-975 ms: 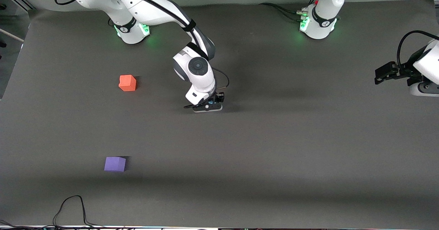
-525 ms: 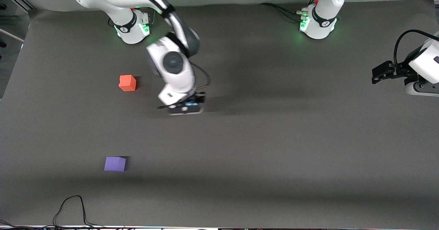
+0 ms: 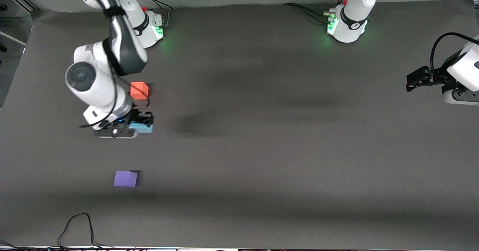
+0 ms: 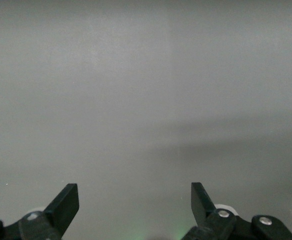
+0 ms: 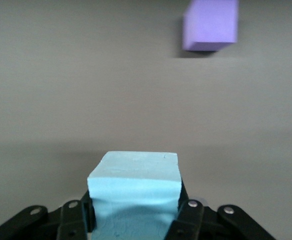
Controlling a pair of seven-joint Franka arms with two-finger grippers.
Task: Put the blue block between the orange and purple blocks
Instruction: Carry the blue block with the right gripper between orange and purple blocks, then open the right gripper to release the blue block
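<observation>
My right gripper is going to let go of the blue block on the mat, about halfway [image 3: 137,132] between the orange block and the purple block.
My right gripper [image 3: 142,125] is shut on the blue block [image 3: 143,128], a light sky-blue cube, and holds it above the mat between the orange block [image 3: 139,90] and the purple block [image 3: 125,179]. In the right wrist view the blue block [image 5: 134,192] sits squeezed between the fingers, and the purple block [image 5: 210,25] lies on the mat ahead of it. The orange block is partly covered by the right arm. My left gripper [image 4: 134,202] is open and empty, held in the air at the left arm's end of the table, where it waits.
The table is covered by a dark grey mat [image 3: 284,161]. A black cable [image 3: 78,228] lies at the mat's edge nearest the front camera, below the purple block. The two arm bases [image 3: 346,23] stand along the top edge.
My right arm has swung toward its own end of the table with the blue block, from the table's middle to between the orange and purple blocks. The left arm has barely moved.
</observation>
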